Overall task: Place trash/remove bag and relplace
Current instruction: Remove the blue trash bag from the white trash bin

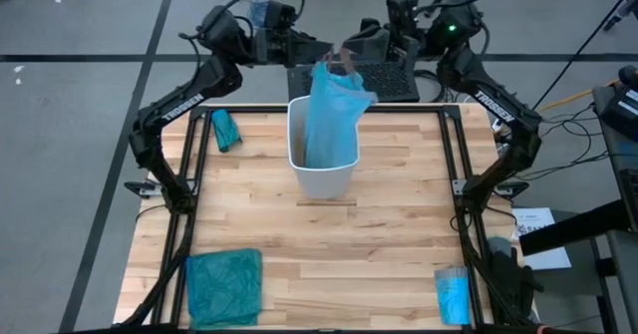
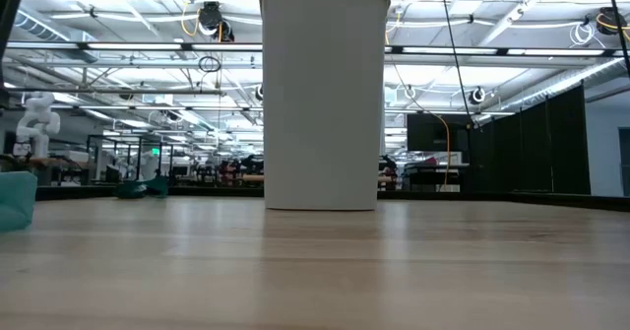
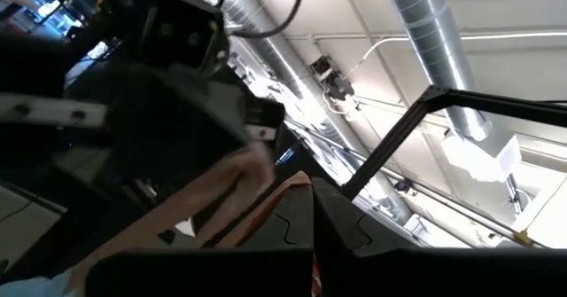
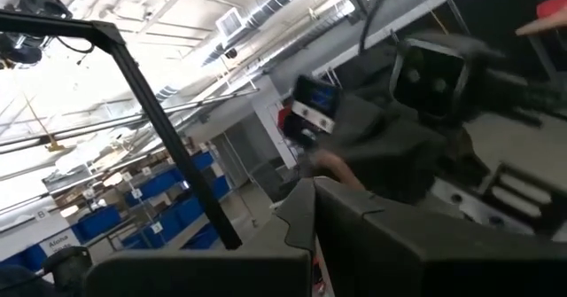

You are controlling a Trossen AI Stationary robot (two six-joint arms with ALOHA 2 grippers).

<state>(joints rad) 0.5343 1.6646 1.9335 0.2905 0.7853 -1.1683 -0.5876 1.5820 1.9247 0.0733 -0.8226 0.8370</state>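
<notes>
The bag's brown strap is in my left gripper, outside the shut fingers of my right gripper, so my right gripper should open and pinch the strap (image 4: 340, 169).
The bag (image 1: 332, 115), thin light-blue plastic, stands drawn up out of the white bin (image 1: 322, 169) in the middle of the table. Its lower part is still inside the bin. My left gripper (image 1: 326, 55) and my right gripper (image 1: 350, 59) meet high over the bin's far rim, both shut at the bag's top. In the low view the bin (image 2: 325, 94) shows, with a teal bag at the left edge. In both wrist views the fingers (image 3: 312, 235) (image 4: 312, 235) are shut and look up at the ceiling. The trash is out of view. My left gripper holds the bag by its reddish-brown drawstring (image 1: 323, 70), reaching in from the table's far left, roughly level. The bag hangs below it, down into the bin. The hand hides the hold itself. My right gripper holds the bag's reddish-brown drawstring (image 1: 349, 75) close beside the left one, reaching in from the far right. The plastic hangs gathered below it; whether it holds one layer or several cannot be told.
A darker teal-green bag (image 1: 224, 286) lies at the near left corner and a small teal bundle (image 1: 226, 130) at the far left. A bright-blue roll (image 1: 452, 294) lies at the near right. A dark laptop (image 1: 384, 80) sits beyond the table's far edge.
</notes>
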